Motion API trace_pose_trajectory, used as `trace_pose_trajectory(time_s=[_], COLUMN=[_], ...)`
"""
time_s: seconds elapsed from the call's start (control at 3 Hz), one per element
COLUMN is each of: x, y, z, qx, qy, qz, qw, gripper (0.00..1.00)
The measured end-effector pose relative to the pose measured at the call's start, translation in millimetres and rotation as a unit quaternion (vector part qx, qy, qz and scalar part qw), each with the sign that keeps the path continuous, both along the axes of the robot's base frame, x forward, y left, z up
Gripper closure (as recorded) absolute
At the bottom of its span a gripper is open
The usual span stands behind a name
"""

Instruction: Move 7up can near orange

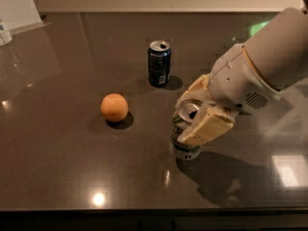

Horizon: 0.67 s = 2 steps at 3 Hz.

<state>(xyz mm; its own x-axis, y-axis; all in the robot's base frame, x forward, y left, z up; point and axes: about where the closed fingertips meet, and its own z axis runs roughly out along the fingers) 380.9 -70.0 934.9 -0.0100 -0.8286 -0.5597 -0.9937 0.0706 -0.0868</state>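
My gripper is to stand the 7up can on the table (pixel 146 122), close beside the orange and just in front of the dark blue can.
The 7up can (pixel 185 146), silver with green print and a shiny top, is held upright between my gripper's cream fingers (pixel 207 126), low over the dark tabletop right of centre. My gripper (pixel 192 117) is shut on the can. The orange (pixel 114 107), small and round, rests on the table to the left of the can, about a can's height away. My white arm (pixel 262 66) reaches in from the upper right.
A dark blue can (pixel 159 63) stands upright behind, between the orange and my gripper. The dark glossy table (pixel 57 167) has its front edge along the bottom. A white object (pixel 5 32) sits at the far left back corner.
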Motion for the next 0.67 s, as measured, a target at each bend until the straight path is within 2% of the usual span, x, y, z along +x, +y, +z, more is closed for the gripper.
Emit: trace_pose_trajectory(time_s=[0.67], x=[51], y=[48], z=[8], qx=[-0.002], qy=[-0.002], qz=[-0.008], qw=[1.0000], gripper=[1.00])
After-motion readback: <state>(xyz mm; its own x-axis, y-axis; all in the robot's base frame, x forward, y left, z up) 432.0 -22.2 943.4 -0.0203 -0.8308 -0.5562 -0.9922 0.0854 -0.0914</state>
